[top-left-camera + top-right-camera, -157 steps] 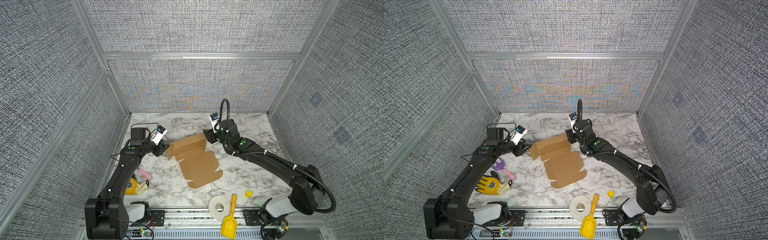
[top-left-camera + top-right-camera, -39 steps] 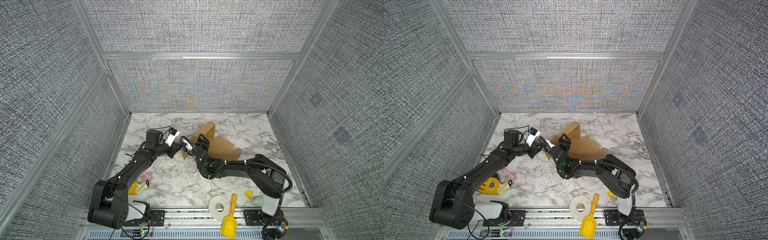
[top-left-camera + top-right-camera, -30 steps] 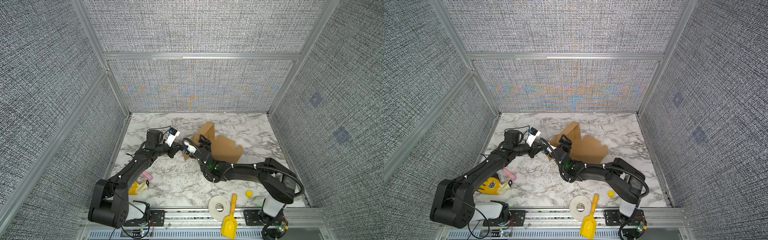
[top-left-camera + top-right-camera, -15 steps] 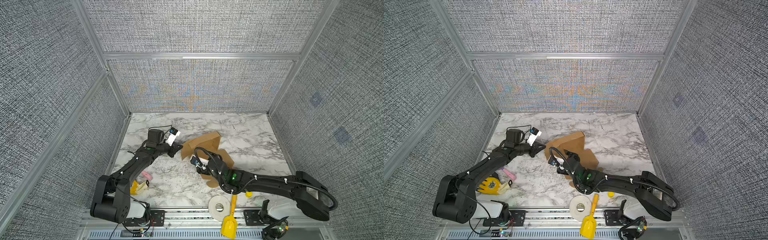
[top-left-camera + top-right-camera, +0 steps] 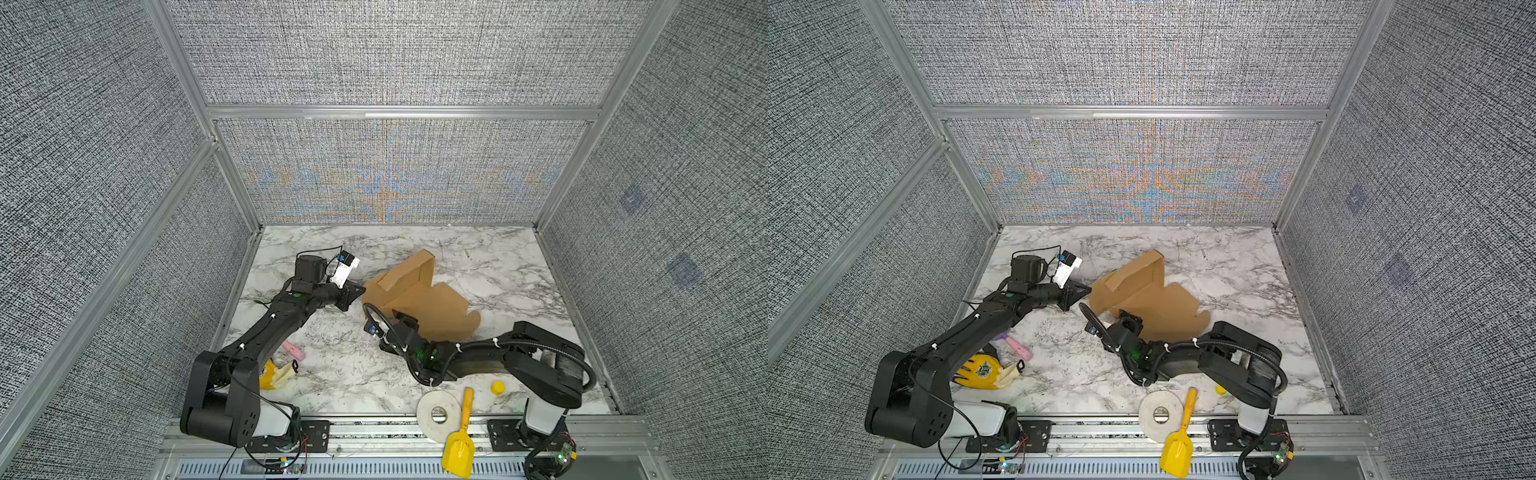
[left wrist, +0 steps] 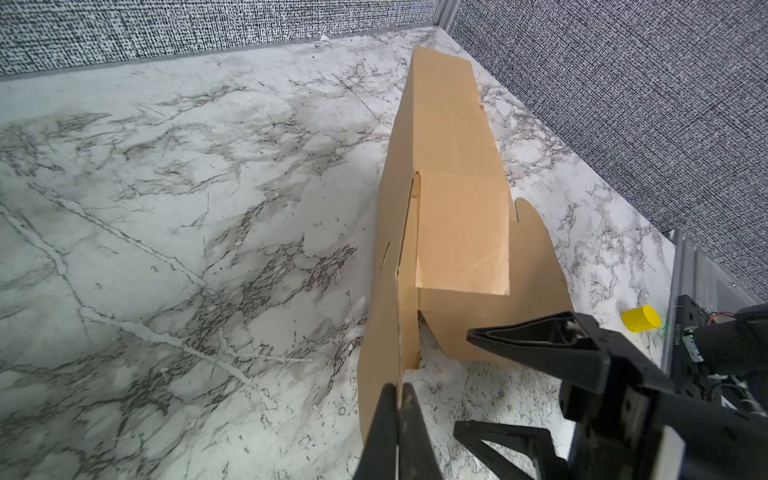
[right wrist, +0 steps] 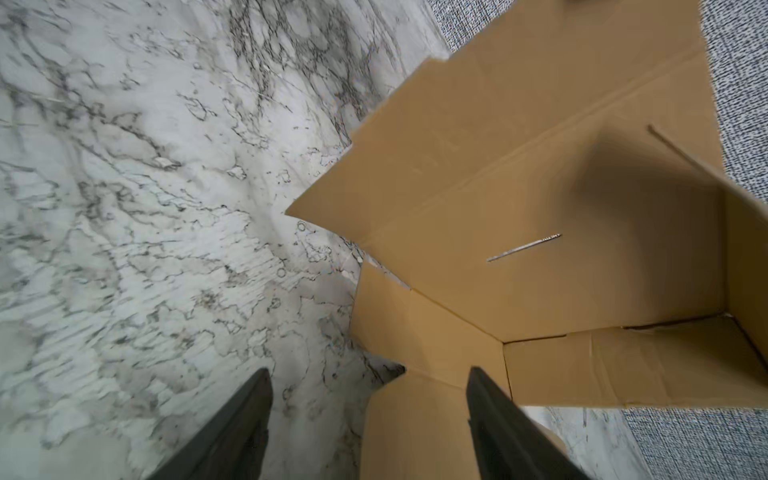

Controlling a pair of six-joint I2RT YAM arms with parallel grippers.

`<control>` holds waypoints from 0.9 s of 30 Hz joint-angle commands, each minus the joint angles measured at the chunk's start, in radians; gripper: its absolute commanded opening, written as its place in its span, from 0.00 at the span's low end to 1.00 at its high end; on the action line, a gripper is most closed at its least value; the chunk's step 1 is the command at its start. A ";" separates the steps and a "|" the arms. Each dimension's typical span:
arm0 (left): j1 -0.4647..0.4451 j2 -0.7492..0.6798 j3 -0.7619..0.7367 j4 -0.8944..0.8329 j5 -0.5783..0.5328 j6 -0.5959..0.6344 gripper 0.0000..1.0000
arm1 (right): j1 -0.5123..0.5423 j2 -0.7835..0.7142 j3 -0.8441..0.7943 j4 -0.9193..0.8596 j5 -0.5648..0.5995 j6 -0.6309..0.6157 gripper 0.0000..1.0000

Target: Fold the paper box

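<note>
The lid's outer edge (image 5: 461, 337), opposite the raised panel on the paper box's flat lid, is the next spot my right gripper needs to go to and close on.
The paper box (image 5: 419, 299) (image 5: 1142, 295) is a brown die-cut cardboard sheet, partly folded, with one long panel raised and the rest lying on the marble. My left gripper (image 5: 359, 291) (image 5: 1086, 291) (image 6: 397, 390) is shut on the box's left edge, and the thin cardboard stands pinched between its tips. At the box's front edge, my right gripper (image 5: 405, 322) (image 5: 1127, 318) (image 7: 370, 376) is open. A cardboard flap (image 7: 415, 424) lies in part of the gap between its fingers, which stand wide apart. The left wrist view also shows those open fingers (image 6: 519, 336).
A white tape roll (image 5: 439, 411), a yellow scoop (image 5: 459, 440) and a small yellow cap (image 5: 497, 387) lie near the front rail. A yellow glove (image 5: 982, 370) and a pink item (image 5: 1019, 348) lie under the left arm. Fabric walls close in three sides.
The right arm has drawn back toward the front, from over the box's middle, by the raised panel, to its front edge. The raised panel stands about as high as before. The left gripper keeps its hold.
</note>
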 commanded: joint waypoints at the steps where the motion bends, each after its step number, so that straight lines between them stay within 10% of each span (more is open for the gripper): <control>1: -0.001 -0.013 0.007 -0.002 0.001 -0.024 0.00 | -0.001 0.031 0.036 0.040 0.051 -0.004 0.73; 17: -0.001 -0.026 -0.010 0.016 -0.040 -0.065 0.01 | -0.014 -0.048 -0.004 0.067 0.096 0.048 0.68; 27: 0.006 0.017 -0.083 0.185 -0.062 -0.435 0.01 | -0.023 -0.559 -0.088 -0.409 0.013 0.732 0.74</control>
